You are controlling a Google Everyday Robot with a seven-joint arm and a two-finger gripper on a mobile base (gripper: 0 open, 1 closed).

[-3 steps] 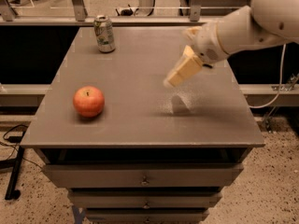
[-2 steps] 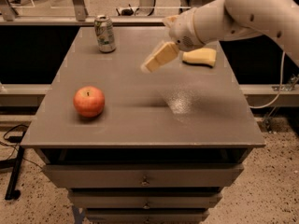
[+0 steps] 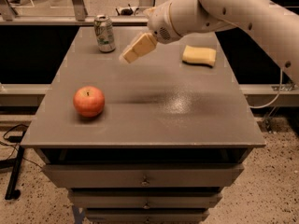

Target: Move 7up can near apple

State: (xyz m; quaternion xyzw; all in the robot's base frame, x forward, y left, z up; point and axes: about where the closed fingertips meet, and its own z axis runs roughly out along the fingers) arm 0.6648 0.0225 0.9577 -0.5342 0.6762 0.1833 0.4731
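I should next close on the middle of the 7up can [image 3: 104, 31] at the table's far corner.
The 7up can [image 3: 104, 33] stands upright at the far left corner of the grey table [image 3: 154, 120]. The red-orange apple [image 3: 88, 101] sits near the front left of the table, well apart from the can. My gripper [image 3: 130, 54] hangs above the table just right of the can, its cream fingers pointing down and left toward it, a short gap away. It holds nothing that I can see.
A yellow sponge [image 3: 199, 55] lies at the far right of the table, below my arm [image 3: 224, 10] in the picture. The table has drawers [image 3: 145, 177] below its front edge. A rail runs behind the table.
My arm has swept left across the table, from above the right side to just beside the can. The sponge it hid is now in view. The can and apple have not moved.
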